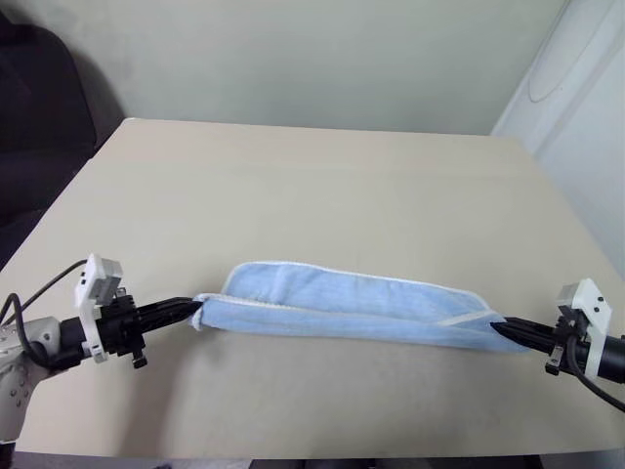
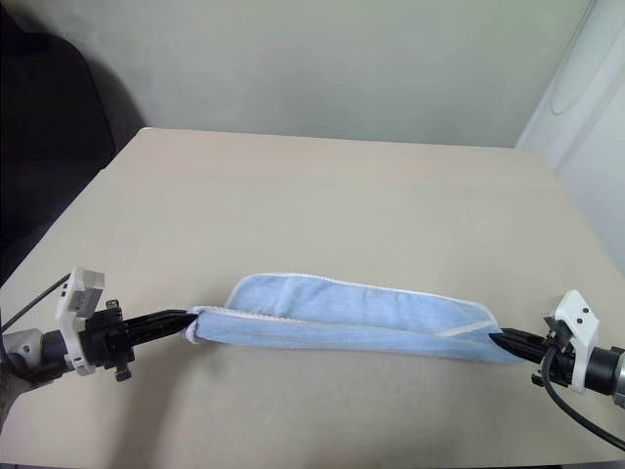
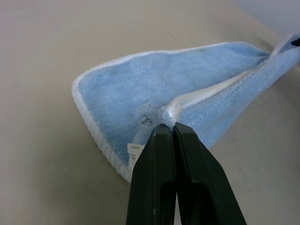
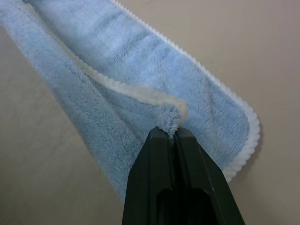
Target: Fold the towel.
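Observation:
The towel corner in my left gripper will be let go on the far layer's back corner [image 1: 253, 262] [image 3: 91, 86], over toward the dark chair.
The towel [image 1: 342, 308], light blue terry with white trim, is stretched between my two grippers low over the beige table [image 1: 312, 186], sagging into a long doubled band. My left gripper [image 1: 195, 311] is shut on the towel's left end, pinching the white-edged corner [image 3: 168, 115]; a small dark mark and a white label show beside the pinch. At the right end, my right gripper [image 1: 498, 326] is shut on the other corner [image 4: 171, 119]. The far layer of the towel rests on the table behind the held edge.
The table's front edge [image 1: 312, 454] runs far below the grippers, near the bottom of the view. A dark chair or cushion [image 1: 39, 107] stands off the table's far left corner. A pale wall and a white panel [image 1: 586, 117] lie beyond the far and right edges.

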You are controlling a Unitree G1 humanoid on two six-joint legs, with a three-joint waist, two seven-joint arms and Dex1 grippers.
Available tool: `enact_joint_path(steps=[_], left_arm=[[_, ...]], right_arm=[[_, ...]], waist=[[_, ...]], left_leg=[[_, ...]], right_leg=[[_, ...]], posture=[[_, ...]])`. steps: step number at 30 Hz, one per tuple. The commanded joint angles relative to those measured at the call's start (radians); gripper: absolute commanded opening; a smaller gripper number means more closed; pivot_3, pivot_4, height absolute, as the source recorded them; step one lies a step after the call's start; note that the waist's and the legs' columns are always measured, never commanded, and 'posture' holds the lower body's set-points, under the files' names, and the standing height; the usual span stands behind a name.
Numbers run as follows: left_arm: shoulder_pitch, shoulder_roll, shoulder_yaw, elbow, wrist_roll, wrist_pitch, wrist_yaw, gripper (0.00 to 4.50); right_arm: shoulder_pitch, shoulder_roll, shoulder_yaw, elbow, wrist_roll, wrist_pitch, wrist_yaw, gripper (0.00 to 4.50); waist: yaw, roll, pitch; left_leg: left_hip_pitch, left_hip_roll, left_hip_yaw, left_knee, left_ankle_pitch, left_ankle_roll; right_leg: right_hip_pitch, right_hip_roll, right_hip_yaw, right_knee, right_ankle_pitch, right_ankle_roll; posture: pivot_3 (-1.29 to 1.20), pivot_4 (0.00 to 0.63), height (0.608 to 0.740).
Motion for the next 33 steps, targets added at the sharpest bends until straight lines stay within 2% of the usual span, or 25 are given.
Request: enact_joint_path(steps=[1, 4, 9, 13, 19, 33], left_arm=[[-0.052, -0.012, -0.011, 0.009, 0.018, -0.031, 0.028, 0.0], [-0.181, -0.05, -0.025, 0.07, 0.008, -0.024, 0.083, 0.0], [-0.287, -0.083, -0.043, 0.124, 0.01, -0.029, 0.101, 0.0], [-0.374, -0.11, -0.124, 0.233, 0.102, -0.08, 0.136, 0.0], [-0.468, -0.152, -0.228, 0.393, 0.211, -0.17, 0.142, 0.0], [-0.531, -0.185, -0.35, 0.561, 0.379, -0.295, 0.153, 0.0]], right_arm=[[-0.023, 0.004, -0.016, -0.022, -0.013, -0.013, -0.036, 0.03], [-0.081, 0.014, -0.029, 0.0, -0.007, -0.003, -0.084, 0.03], [-0.093, 0.026, -0.04, 0.013, -0.022, -0.011, -0.113, 0.03], [-0.13, 0.038, 0.019, 0.078, -0.107, -0.043, -0.19, 0.03], [-0.212, 0.088, 0.07, 0.155, -0.164, -0.079, -0.261, 0.03], [-0.169, 0.097, 0.148, 0.179, -0.245, -0.087, -0.289, 0.03]], waist=[[0.0, 0.0, 0.0], [0.0, 0.001, 0.002], [-0.001, 0.002, 0.002], [0.0, 0.002, 0.002], [0.0, 0.001, 0.002], [0.002, 0.001, 0.002]], left_leg=[[0.0, 0.0, 0.0, 0.0, 0.0, 0.0], [0.0, 0.0, 0.0, 0.001, 0.001, 0.0], [0.0, 0.0, 0.001, 0.002, 0.003, 0.0], [0.002, 0.0, 0.001, 0.002, 0.004, 0.0], [0.004, 0.0, 0.001, 0.002, 0.005, 0.004], [0.004, 0.0, 0.001, 0.002, 0.006, 0.002]], right_leg=[[0.0, 0.0, 0.0, 0.0, 0.0, 0.001], [0.0, 0.0, 0.0, 0.0, -0.006, 0.009], [0.0, 0.0, 0.0, 0.002, -0.003, 0.005], [0.0, 0.0, 0.0, 0.004, 0.001, -0.001], [0.003, -0.001, 0.0, 0.004, 0.007, 0.007], [0.004, -0.001, 0.0, 0.003, 0.006, 0.011]], posture=[[0.0, 0.15, 0.74], [0.0, 0.15, 0.74], [0.0, 0.15, 0.74], [0.0, 0.15, 0.74], [0.0, 0.15, 0.74], [0.0, 0.15, 0.74]])
